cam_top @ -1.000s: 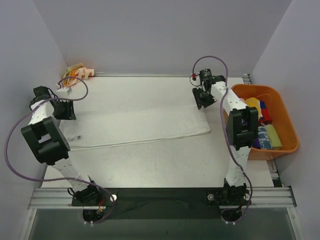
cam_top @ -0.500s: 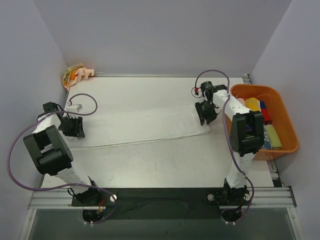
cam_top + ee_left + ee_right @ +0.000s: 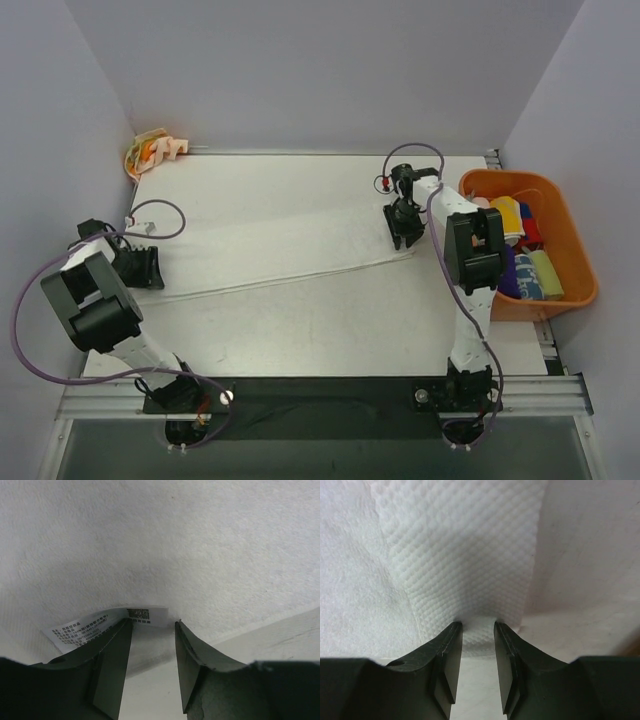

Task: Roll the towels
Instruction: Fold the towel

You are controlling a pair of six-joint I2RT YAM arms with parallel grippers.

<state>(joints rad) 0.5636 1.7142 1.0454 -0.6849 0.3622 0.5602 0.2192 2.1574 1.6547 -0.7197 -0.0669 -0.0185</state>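
My right gripper will back off, open wide and take the towel's near corner [image 3: 410,254], because its narrow pinch sits inside the waffle towel's near edge.
The large white towel [image 3: 280,235] lies flat across the middle of the table, its near edge running slantwise. My left gripper [image 3: 143,268] is low at the towel's left end. In the left wrist view its fingertips [image 3: 152,623] are parted just over the cloth [image 3: 200,540] beside the printed care label [image 3: 100,622]. At the right end, my right gripper [image 3: 403,230] [image 3: 477,625] is part open just over the waffle-textured cloth [image 3: 465,555]. A cream towel with orange blotches [image 3: 152,150] sits in the far left corner. Coloured rolled towels [image 3: 525,250] lie in the bin.
An orange plastic bin [image 3: 588,285] stands at the right edge of the table, close beside the right arm. Purple cables loop from both wrists. Grey walls close in the left, back and right sides. A black rail with the arm bases runs along the near edge.
Both grippers have come toward the near edge with their jaws part open. The visible towel band is about as wide as before and its near edge still slants.
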